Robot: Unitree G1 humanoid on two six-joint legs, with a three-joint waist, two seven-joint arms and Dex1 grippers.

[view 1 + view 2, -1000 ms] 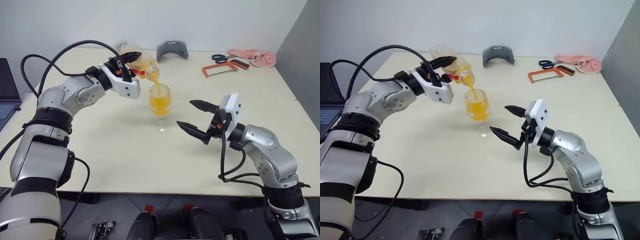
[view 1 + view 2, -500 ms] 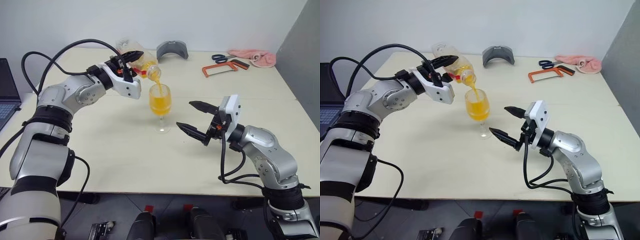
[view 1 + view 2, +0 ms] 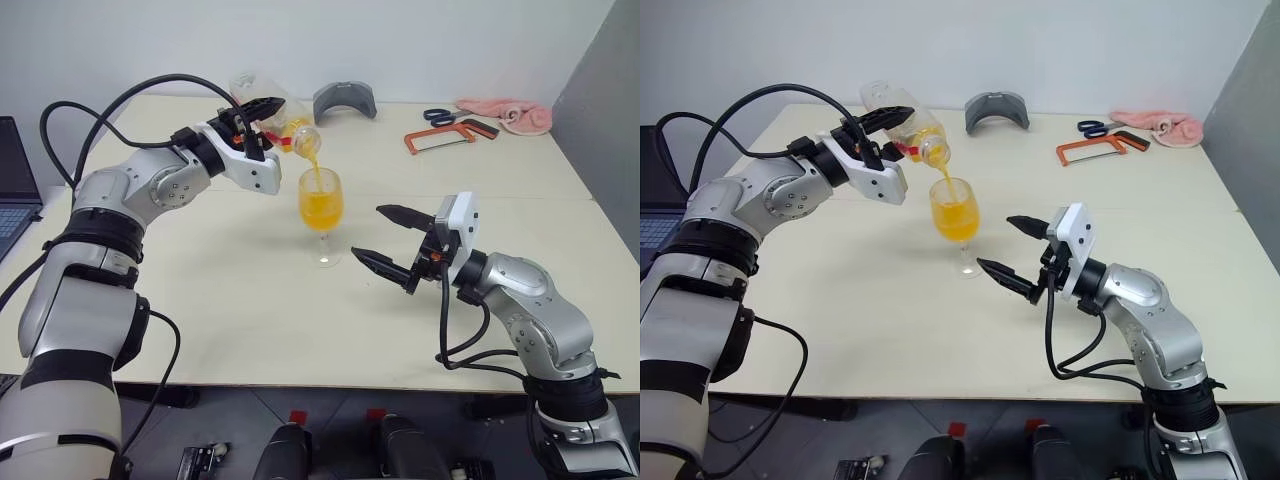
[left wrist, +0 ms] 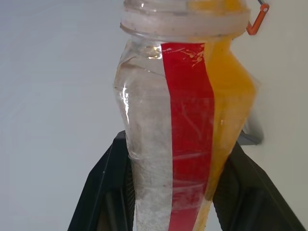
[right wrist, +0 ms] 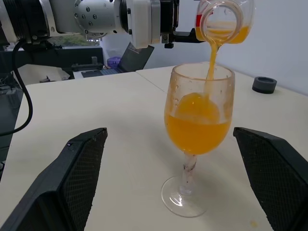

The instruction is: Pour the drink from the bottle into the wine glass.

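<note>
My left gripper is to release the bottle on the bare table (image 3: 222,238) between the wine glass and the laptop.
My left gripper (image 3: 258,115) is shut on the bottle (image 3: 278,120), a clear one with a red label strip (image 4: 187,120), and holds it tipped mouth-down over the wine glass (image 3: 321,208). A thin stream of orange drink (image 5: 211,57) runs from the bottle's mouth into the bowl, which is about half full. The glass stands upright on the table (image 3: 250,300). My right gripper (image 3: 368,231) hovers open just right of the glass, at bowl height. Its fingers (image 5: 79,173) point at the glass without touching it.
At the back of the table lie a grey curved object (image 3: 344,100), scissors (image 3: 440,115), an orange-framed saw (image 3: 440,138) and a pink cloth (image 3: 510,114). A laptop (image 3: 12,185) sits at the left edge. A small dark round piece (image 5: 263,84) rests beyond the glass.
The drink keeps streaming and the level in the glass has risen slightly. The bottle's mouth sits a touch higher. The right arm has moved slightly toward the front left.
</note>
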